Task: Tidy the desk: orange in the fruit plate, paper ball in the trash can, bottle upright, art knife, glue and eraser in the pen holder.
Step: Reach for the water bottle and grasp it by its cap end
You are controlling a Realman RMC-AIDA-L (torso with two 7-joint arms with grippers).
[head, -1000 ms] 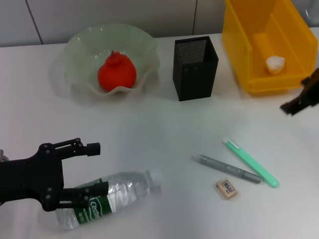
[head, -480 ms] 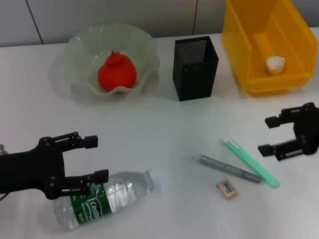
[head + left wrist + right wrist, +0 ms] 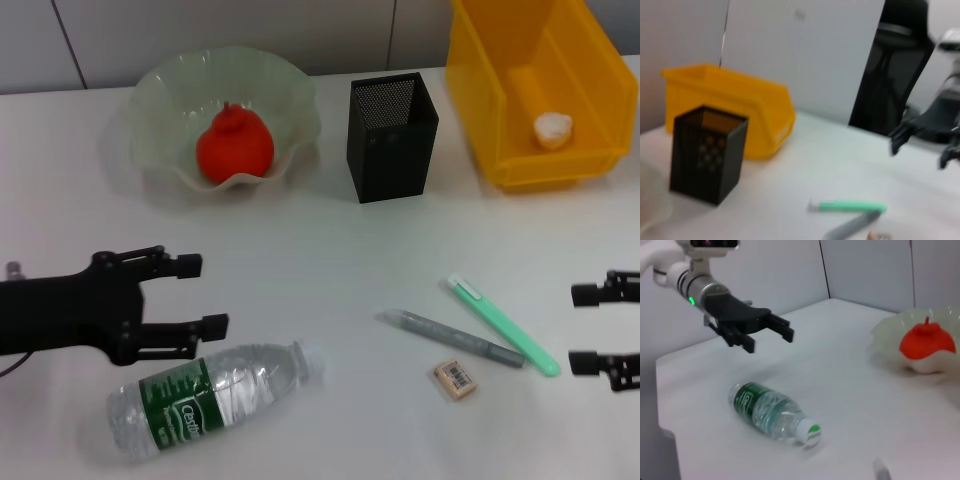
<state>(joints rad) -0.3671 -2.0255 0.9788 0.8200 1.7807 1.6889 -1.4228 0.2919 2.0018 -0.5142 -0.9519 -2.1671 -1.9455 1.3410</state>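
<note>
The bottle's neck (image 3: 295, 363), just below the cap, will be my left gripper's next stop, and it should close there so that I can stand the bottle upright.
The orange (image 3: 234, 143) lies in the pale-green fruit plate (image 3: 160, 90), and the paper ball (image 3: 552, 127) rests inside the yellow trash can (image 3: 500, 100). Between them stands the black mesh pen holder (image 3: 392, 136). The bottle (image 3: 210, 398) lies on its side near the front left. My left gripper (image 3: 203, 295) hangs open just behind it, not touching. The green art knife (image 3: 502, 325), grey glue stick (image 3: 455, 338) and eraser (image 3: 455, 379) lie on the table at the front right. My right gripper (image 3: 580, 328) is open at the right edge, just right of the knife's end.
The right wrist view shows the lying bottle (image 3: 772, 413) with the left gripper (image 3: 765, 330) above it, and the orange (image 3: 927, 340) beyond. The left wrist view shows the pen holder (image 3: 707, 147), the trash can (image 3: 740, 112) and the art knife (image 3: 847, 206).
My left gripper has drawn back off the bottle, which stays lying down. My right gripper has come from beside the trash can down to the table's front right.
</note>
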